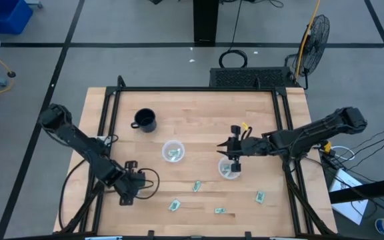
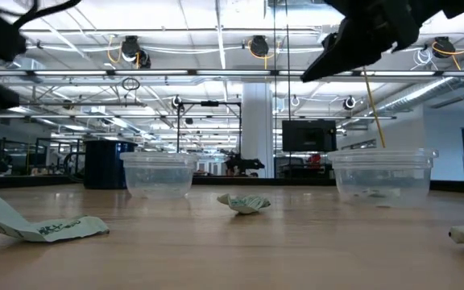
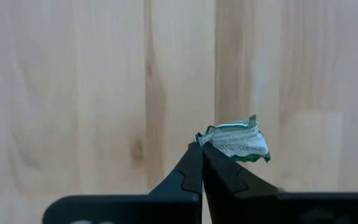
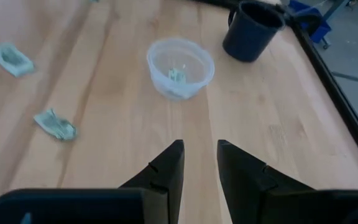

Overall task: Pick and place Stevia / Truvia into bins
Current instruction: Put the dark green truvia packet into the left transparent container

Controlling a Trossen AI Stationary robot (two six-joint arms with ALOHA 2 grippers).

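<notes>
Next, my left gripper releases the Truvia packet inside the clear cup (image 1: pixel 173 153) nearest the black mug. The packet is held near the table's near part.
My left gripper (image 3: pixel 201 148) is near the table's near left part (image 1: pixel 135 181) and is shut on a crumpled green-and-white Stevia packet (image 3: pixel 236 142). My right gripper (image 4: pixel 201 155) hangs open above the right clear cup (image 1: pixel 230 169), which has packets inside. The left clear cup (image 1: pixel 173 151) also holds packets (image 4: pixel 176 76). Loose packets lie flat on the wood at the near side (image 1: pixel 197 186), (image 1: pixel 174 206), (image 1: pixel 219 211), (image 1: pixel 260 196). In the low view both cups (image 2: pixel 159 171), (image 2: pixel 381 173) stand on their bases, and the right gripper (image 2: pixel 369 36) is above the right one. My left gripper pinches the crumpled packet by one edge (image 3: pixel 207 138) between the tips of its two shut fingers (image 3: pixel 191 163). The rest of the packet sticks out beyond and to one side of the fingertips. It is clear of the table.
A black mug (image 1: pixel 144 120) stands at the far left of the table, beyond the left cup. A black frame rail (image 1: pixel 199 90) runs along the far edge and down both sides. Bare wood lies between the cups and the mug and along the far edge.
</notes>
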